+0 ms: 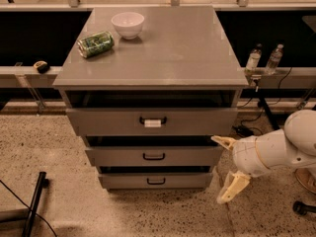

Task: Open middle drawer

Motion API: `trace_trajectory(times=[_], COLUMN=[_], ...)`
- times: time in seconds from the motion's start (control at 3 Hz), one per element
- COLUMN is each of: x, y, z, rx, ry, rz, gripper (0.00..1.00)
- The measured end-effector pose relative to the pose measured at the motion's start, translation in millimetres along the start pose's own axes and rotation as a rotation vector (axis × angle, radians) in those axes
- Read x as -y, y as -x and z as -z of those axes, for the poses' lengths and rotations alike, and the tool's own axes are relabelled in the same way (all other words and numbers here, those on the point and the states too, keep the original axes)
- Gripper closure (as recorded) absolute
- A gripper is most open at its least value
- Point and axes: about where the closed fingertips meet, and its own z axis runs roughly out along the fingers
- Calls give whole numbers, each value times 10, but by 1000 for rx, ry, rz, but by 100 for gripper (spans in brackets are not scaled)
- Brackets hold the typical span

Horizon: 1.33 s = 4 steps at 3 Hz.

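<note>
Next, I grip the end of the middle drawer's front (214, 156) closest to my arm, instead of the black handle.
The grey cabinet has three drawers. The middle drawer (154, 156) has a flat grey front and a small plain black loop handle (154, 156); it sits pushed in. Above it is the taller drawer (152, 121) with a white tag on its handle. Below it is the lowest drawer (156, 181). My gripper (226, 169) hangs low at the cabinet's right side, level with the middle and lowest drawers. Its two cream fingers are spread wide and hold nothing. One fingertip (220, 140) lies by the middle drawer's right end.
On the cabinet top (187, 48) stand a white bowl (128, 23) and a green can (95, 44) lying on its side. Two bottles (263, 59) stand on a ledge at the right. A black pole base (33, 201) is on the speckled floor at the left.
</note>
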Motion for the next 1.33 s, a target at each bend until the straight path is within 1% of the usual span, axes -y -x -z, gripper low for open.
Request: trace_trajectory(times=[0.33,0.67,1.0,1.33], x=[1,-7,-19,-58], y=[-308,-728,-952,-984], z=[-85,-559,-1016,-1083], rx=[-31,-47,-32,-26], ry=[-14,13,62,74], rz=[-65,-96,-80,-87], gripper=[0,0,0,0])
